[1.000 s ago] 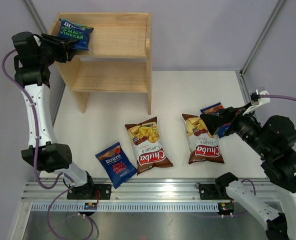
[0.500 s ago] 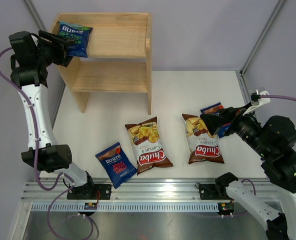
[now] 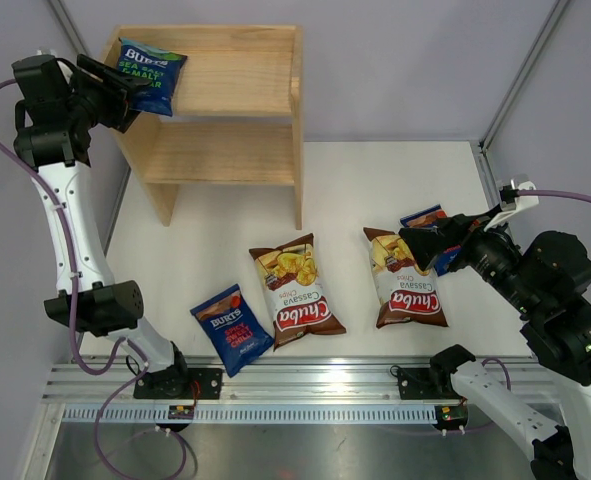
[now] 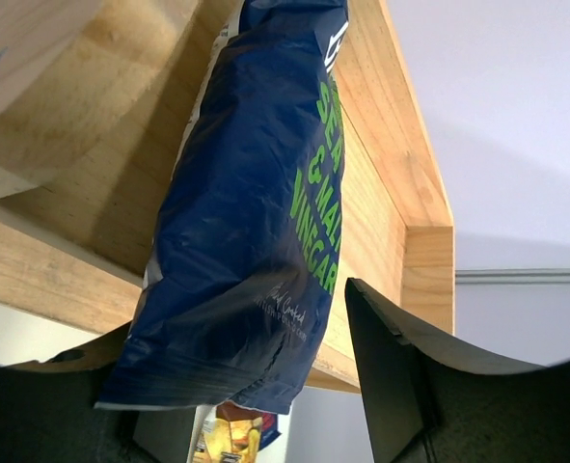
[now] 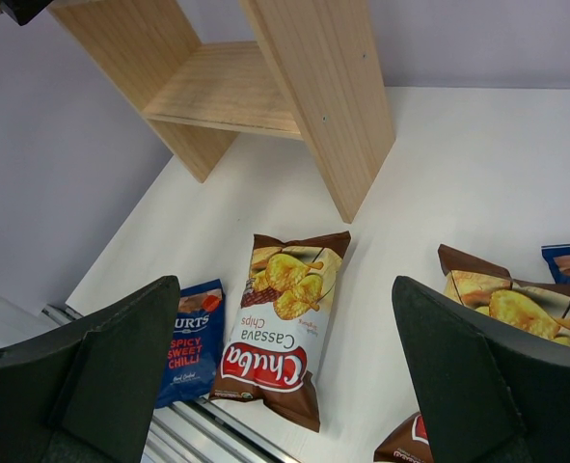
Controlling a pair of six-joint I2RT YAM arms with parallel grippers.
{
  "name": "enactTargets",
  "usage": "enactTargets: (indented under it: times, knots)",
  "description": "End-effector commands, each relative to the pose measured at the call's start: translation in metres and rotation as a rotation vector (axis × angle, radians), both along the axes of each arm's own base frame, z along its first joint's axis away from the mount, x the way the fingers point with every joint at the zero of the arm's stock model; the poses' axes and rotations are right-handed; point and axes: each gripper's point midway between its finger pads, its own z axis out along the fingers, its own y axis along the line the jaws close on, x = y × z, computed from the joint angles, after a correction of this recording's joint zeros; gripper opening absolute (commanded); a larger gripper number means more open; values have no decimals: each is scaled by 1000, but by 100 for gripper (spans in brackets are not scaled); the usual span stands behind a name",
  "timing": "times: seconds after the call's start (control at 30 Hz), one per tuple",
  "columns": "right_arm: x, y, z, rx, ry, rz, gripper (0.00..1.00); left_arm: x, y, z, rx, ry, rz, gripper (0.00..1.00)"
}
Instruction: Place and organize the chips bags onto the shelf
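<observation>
I can see the blue Burts bag sitting crooked on the shelf's top level, so I should use my left gripper to pinch the bag's lower end [image 4: 222, 362] and move it toward the shelf's side panel before leaving.
The wooden shelf [image 3: 237, 150] stands at the back left. A blue Burts bag with green text [image 3: 150, 62] stands tilted on the left edge of its top tier. My left gripper [image 3: 123, 95] is open around the bag's lower end. In the left wrist view there is a gap between the bag [image 4: 256, 222] and my right finger [image 4: 391, 367]. Two Chuba bags [image 3: 295, 292] [image 3: 405, 278] and a red-label Burts bag [image 3: 232, 328] lie on the table. Another Burts bag [image 3: 425, 216] is partly hidden behind my right gripper [image 3: 427, 246], which is open and empty above the table.
The shelf's lower tier [image 5: 231, 92] shows in the right wrist view, with a Chuba bag [image 5: 280, 328] and the Burts bag [image 5: 190, 342] near the table's front rail [image 3: 305, 385]. Frame posts stand at the back corners.
My left arm has drawn left and up a little. The green-text bag has settled flatter on the shelf top. The right arm and the table bags have not moved.
</observation>
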Motion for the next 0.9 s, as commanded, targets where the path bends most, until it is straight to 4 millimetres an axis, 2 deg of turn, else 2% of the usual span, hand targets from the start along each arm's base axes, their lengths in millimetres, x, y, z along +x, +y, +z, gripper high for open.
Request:
enactTargets:
  times: [0.0, 0.1, 0.23, 0.4, 0.5, 0.63, 0.7, 0.87]
  knots:
    - [2, 4, 10, 8, -47, 20, 100, -6, 13, -7, 91, 32, 27, 60]
    - [1, 4, 11, 9, -48, 23, 100, -8, 18, -10, 105, 39, 37, 56]
    - [1, 4, 10, 5, -48, 24, 99, -8, 18, -13, 111, 44, 31, 55]
    - [1, 5, 10, 7, -47, 28, 99, -17, 20, -4, 152, 22, 43, 63]
    - [1, 6, 9, 6, -45, 30, 99, -22, 23, 1, 183, 14, 57, 64]
    - [1, 5, 9, 5, -47, 30, 99, -26, 29, 2, 212, 13, 84, 52]
    - [1, 6, 8, 5, -45, 31, 99, -28, 30, 4, 222, 8, 90, 43]
    - [2, 6, 8, 7, -46, 33, 100, -21, 26, 6, 195, -10, 64, 41]
